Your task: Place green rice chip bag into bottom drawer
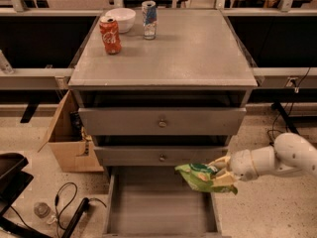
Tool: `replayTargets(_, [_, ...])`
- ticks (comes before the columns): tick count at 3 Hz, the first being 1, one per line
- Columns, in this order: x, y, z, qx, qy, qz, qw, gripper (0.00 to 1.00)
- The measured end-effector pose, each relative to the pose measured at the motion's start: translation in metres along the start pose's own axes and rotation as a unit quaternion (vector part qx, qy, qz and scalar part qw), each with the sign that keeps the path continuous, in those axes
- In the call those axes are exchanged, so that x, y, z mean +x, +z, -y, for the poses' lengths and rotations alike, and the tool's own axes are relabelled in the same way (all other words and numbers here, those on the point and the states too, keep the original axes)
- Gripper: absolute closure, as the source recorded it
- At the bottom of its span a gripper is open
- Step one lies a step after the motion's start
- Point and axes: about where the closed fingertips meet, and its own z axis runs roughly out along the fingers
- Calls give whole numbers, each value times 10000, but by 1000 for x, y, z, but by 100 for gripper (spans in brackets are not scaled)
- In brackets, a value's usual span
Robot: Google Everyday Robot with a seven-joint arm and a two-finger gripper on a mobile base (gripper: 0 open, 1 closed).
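Note:
My gripper is to release the green rice chip bag on the bottom drawer's grey bottom (181, 188), toward the back of the drawer, on the part nearer my arm.
The green rice chip bag (199, 176) is glossy green and hangs over the right part of the open bottom drawer (158, 207), just below the middle drawer's front. My gripper (221, 171) comes in from the right on a white arm and is shut on the bag's right end, holding it above the drawer's grey inside. The bag is not touching the drawer floor.
On the cabinet top (198, 48) stand a red soda can (110, 34), a white bowl (120, 19) and a blue-and-silver can (148, 19). The two upper drawers (162, 122) with round knobs are closed. A cardboard box (67, 138) and cables (67, 202) lie on the floor at left.

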Motion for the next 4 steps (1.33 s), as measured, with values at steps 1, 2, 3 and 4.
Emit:
replayTargets(1, [46, 49, 2, -433, 463, 201, 9978, 100])
replayTargets(2, [58, 60, -1, -522, 565, 251, 9967, 100])
replayTargets(3, [72, 105, 27, -476, 722, -3, 9963, 100])
replayTargets(4, [106, 163, 70, -274, 1085, -198, 9935, 100])
